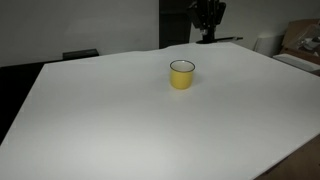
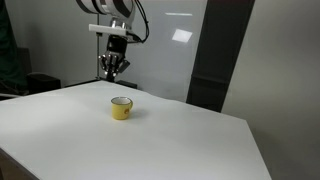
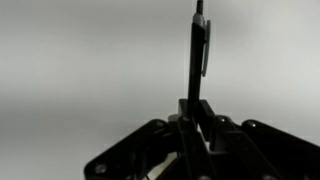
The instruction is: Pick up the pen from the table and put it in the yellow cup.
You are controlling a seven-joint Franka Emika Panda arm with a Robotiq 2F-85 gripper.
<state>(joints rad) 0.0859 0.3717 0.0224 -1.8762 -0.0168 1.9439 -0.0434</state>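
Observation:
Next, my gripper releases the black pen standing upright inside the opening of the yellow cup (image 1: 182,67) on the table.
The yellow cup (image 1: 181,74) stands upright on the white table (image 1: 120,120); it also shows in an exterior view (image 2: 121,108). My gripper (image 2: 113,72) hangs in the air above the table's far edge, well away from the cup, and shows at the top of an exterior view (image 1: 207,14). In the wrist view the gripper (image 3: 193,108) is shut on the black pen (image 3: 196,55), which sticks straight out from between the fingers. The pen can be made out in the first exterior view, held sideways in the gripper.
A cardboard box (image 1: 303,42) and a white object (image 1: 264,44) sit beyond the table's far right corner. A dark pillar (image 2: 218,60) and glass wall stand behind the table. A dark box (image 1: 80,54) lies at the far left edge.

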